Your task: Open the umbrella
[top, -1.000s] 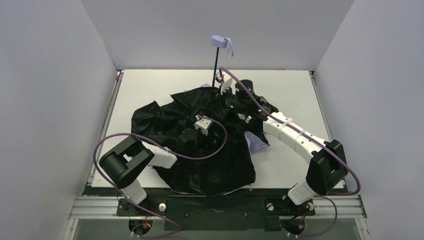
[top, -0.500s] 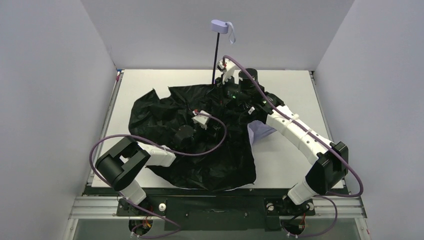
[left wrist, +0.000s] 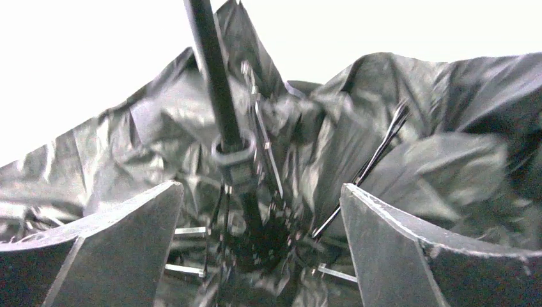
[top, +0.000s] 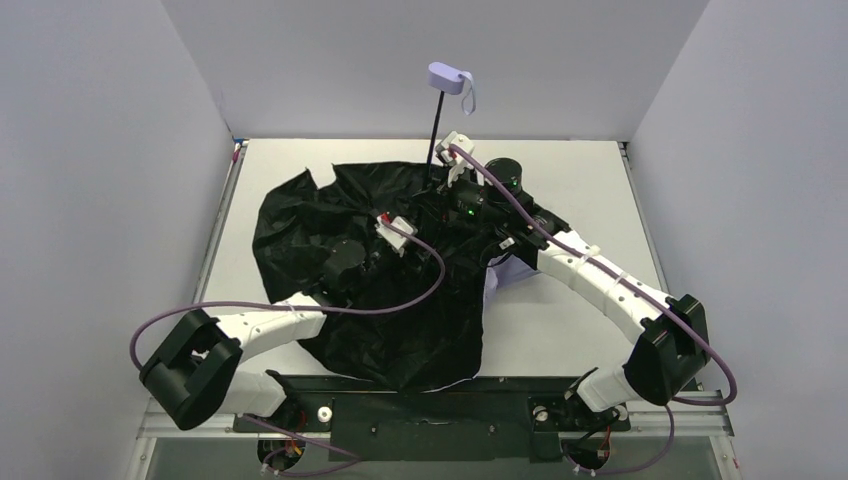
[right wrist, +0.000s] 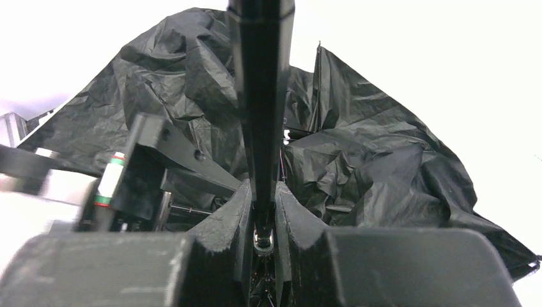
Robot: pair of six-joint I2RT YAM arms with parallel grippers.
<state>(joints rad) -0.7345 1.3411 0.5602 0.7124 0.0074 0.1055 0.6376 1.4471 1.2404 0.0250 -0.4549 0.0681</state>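
The umbrella's canopy is still crumpled around the runner, so the left gripper should close at the runner's top rim (left wrist: pixel 233 148) and push down while the right gripper steadies the umbrella's stem.
The umbrella lies upside down on the table, its crumpled black underside (top: pixel 330 215) facing up and a bit of lavender canopy (top: pixel 497 285) showing at the right. Its thin black shaft (top: pixel 436 125) stands up to the lavender knob handle (top: pixel 447 77) with its strap. My right gripper (top: pixel 440 178) is shut on the shaft (right wrist: pixel 261 96) low down, fingers (right wrist: pixel 236 211) pressed against both sides. My left gripper (left wrist: pixel 262 198) is open among the ribs, its fingers (left wrist: pixel 115 236) wide either side of the runner (left wrist: pixel 233 157) and touching nothing.
The white table (top: pixel 580 180) is boxed in by grey walls at the left, right and back. A purple cable (top: pixel 430 285) from the left arm loops over the canopy. The left arm's elbow (top: pixel 190 370) hangs past the table's near-left corner.
The left arm's elbow dropped toward the near-left corner and its gripper moved up. The canopy shifted left. The right gripper stayed shut on the shaft.
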